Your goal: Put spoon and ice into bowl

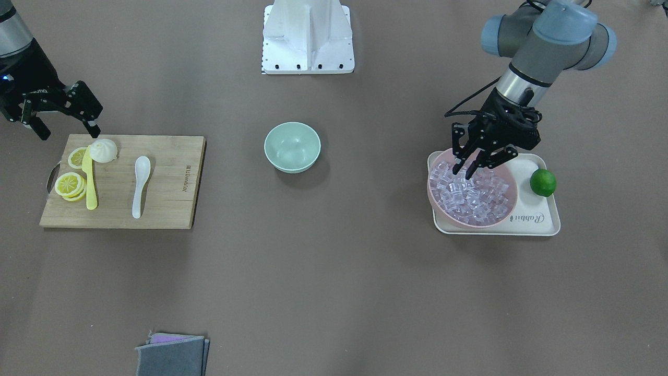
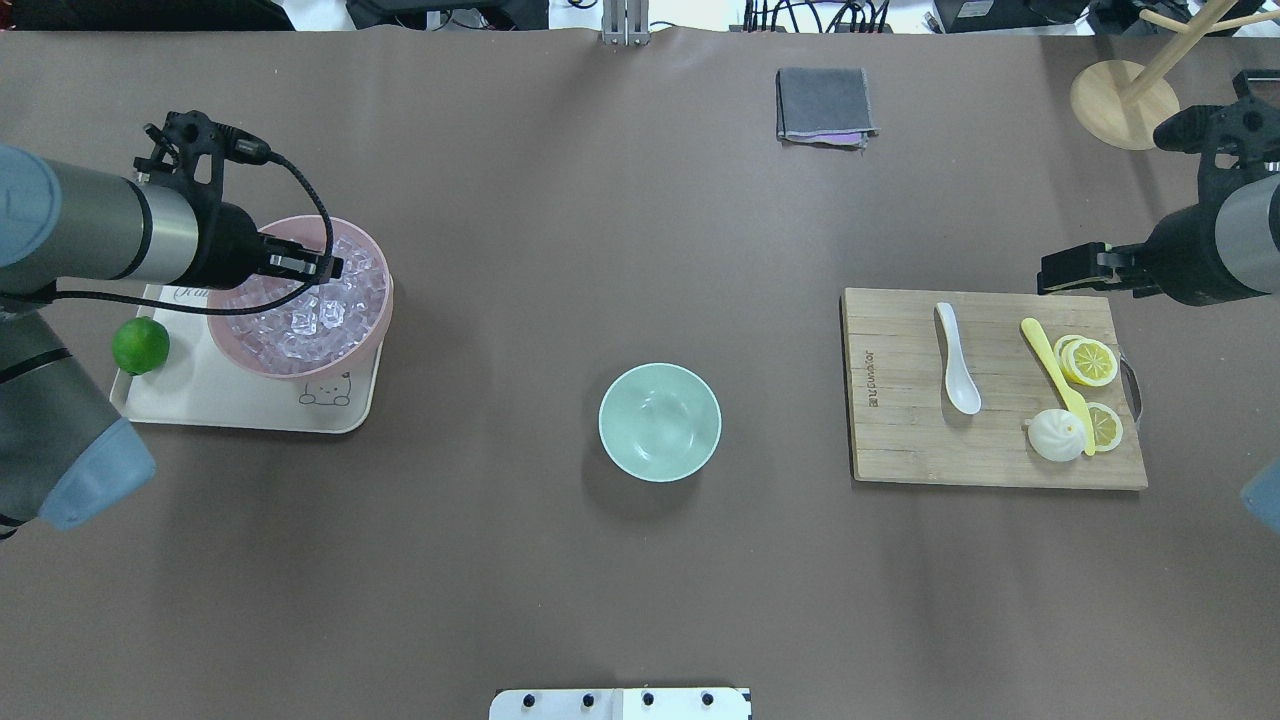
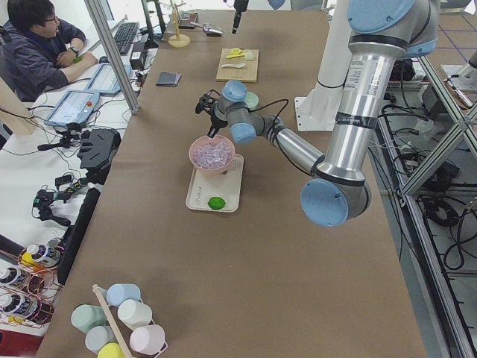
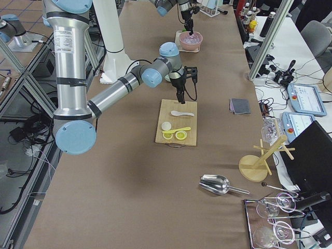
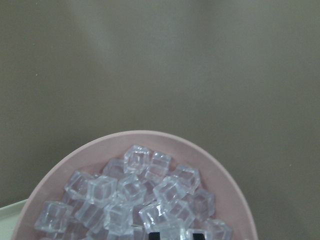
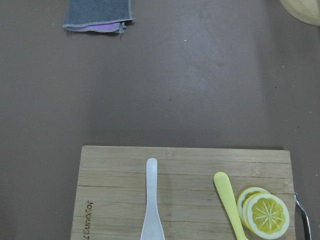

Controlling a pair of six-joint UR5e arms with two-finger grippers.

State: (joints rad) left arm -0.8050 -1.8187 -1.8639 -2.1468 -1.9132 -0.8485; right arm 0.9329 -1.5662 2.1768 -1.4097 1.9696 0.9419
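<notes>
Next, the left gripper releases the ice cube from above the empty mint-green bowl (image 1: 297,144).
The white spoon (image 1: 140,183) lies on the cutting board (image 1: 172,209), and also shows in the overhead view (image 2: 957,370) and the right wrist view (image 6: 151,210). The mint-green bowl (image 1: 292,146) stands empty at the table's middle (image 2: 660,422). The ice (image 1: 472,196) is heaped in a pink bowl (image 1: 514,198). My left gripper (image 1: 463,170) reaches down into the heap, and in the left wrist view its fingertips (image 5: 154,235) stand close together around one ice cube. My right gripper (image 1: 67,128) is open and empty, hovering high above the board.
On the board lie a yellow knife (image 1: 90,183), lemon slices (image 1: 69,184) and a white bun (image 1: 104,150). The pink bowl and a lime (image 1: 543,182) sit on a cream tray (image 1: 543,219). A grey cloth (image 1: 172,355) lies at the operators' edge.
</notes>
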